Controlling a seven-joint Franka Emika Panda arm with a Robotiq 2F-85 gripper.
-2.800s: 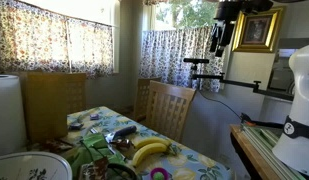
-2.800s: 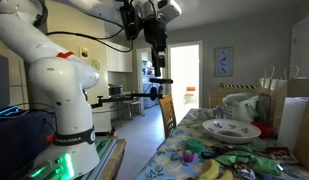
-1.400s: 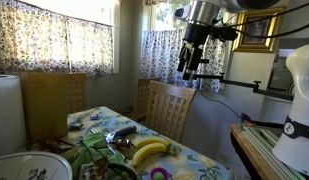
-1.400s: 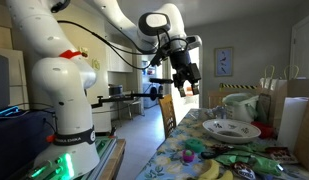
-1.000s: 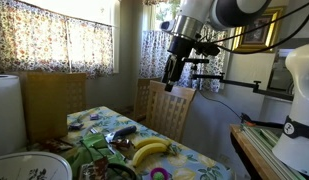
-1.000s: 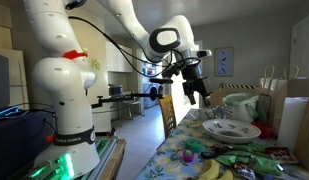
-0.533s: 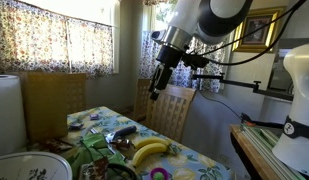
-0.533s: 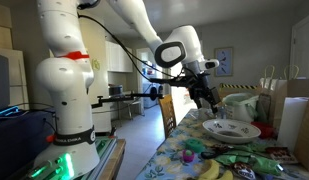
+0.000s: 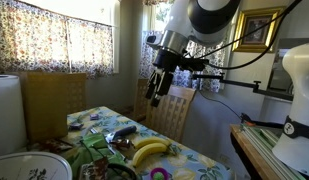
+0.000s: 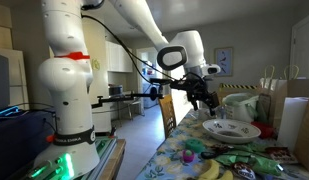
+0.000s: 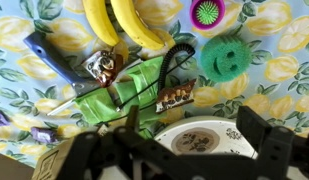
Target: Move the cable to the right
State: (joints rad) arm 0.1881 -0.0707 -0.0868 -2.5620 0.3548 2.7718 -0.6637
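Note:
Next, I move my gripper to the dark cord's coiled bend [image 9: 118, 166] [image 11: 164, 70], next to the bananas and the green cloth, and close it there.
In the wrist view a thin pale stick [image 11: 66, 102] lies by the left edge of a green cloth [image 11: 119, 100] on the lemon-print tablecloth. I can make it out in the first exterior view. A thin dark cord [image 11: 172, 58] also crosses the cloth and loops near the bananas [image 11: 124, 22]. My gripper [image 11: 194, 126] is open and empty, high above the table, over a patterned plate [image 11: 209, 142]. It hangs in the air above the table in both exterior views [image 9: 156, 93] [image 10: 204, 100].
A green scrubber [image 11: 226, 55] and a pink ring [image 11: 206, 12] lie near the bananas [image 9: 149, 150]. Snack wrappers [image 11: 176, 95] lie on the cloth. Wooden chairs [image 9: 172, 108] stand at the table, a paper towel roll [image 9: 6, 110] at one end, and paper bags [image 10: 279, 95] behind the plate [image 10: 231, 130].
The arm has swung down from near the ceiling and across towards the table. The gripper now hangs lower and nearer the table's things. Nothing on the table has moved.

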